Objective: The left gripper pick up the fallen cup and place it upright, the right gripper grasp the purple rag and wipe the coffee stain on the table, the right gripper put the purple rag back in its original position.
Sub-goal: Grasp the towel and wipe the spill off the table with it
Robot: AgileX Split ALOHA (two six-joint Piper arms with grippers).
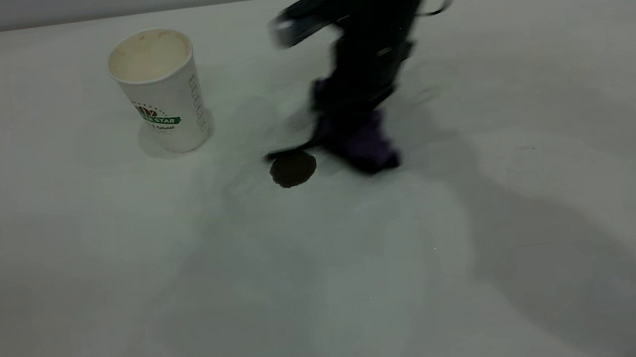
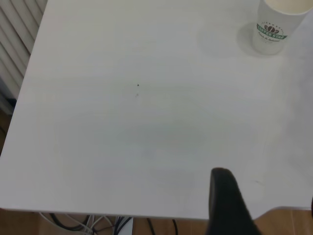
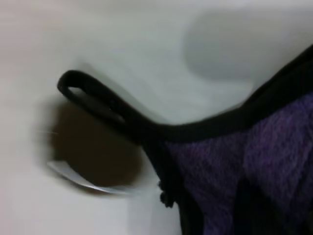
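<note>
My right gripper has the purple rag. It will let the rag go on bare table (image 1: 542,72) close to the table's far edge, away from the cup.
The white paper cup (image 1: 158,89) stands upright at the table's (image 1: 128,281) far left, and it also shows in the left wrist view (image 2: 274,27). The dark brown coffee stain (image 1: 292,170) lies near the middle. My right gripper (image 1: 355,109) is shut on the purple rag (image 1: 370,143), which hangs down to the table just right of the stain. The rag's black strap (image 1: 291,153) reaches over the stain's far edge. In the right wrist view the rag (image 3: 244,171) hides the fingers, beside the stain (image 3: 93,152). My left gripper (image 2: 266,215) is open and empty above the table's edge, far from the cup.
A tiny black speck (image 2: 138,85) lies on the white table in the left wrist view. Cables (image 2: 98,225) hang below the table's edge there. A grey wall runs behind the table's far edge (image 1: 100,18).
</note>
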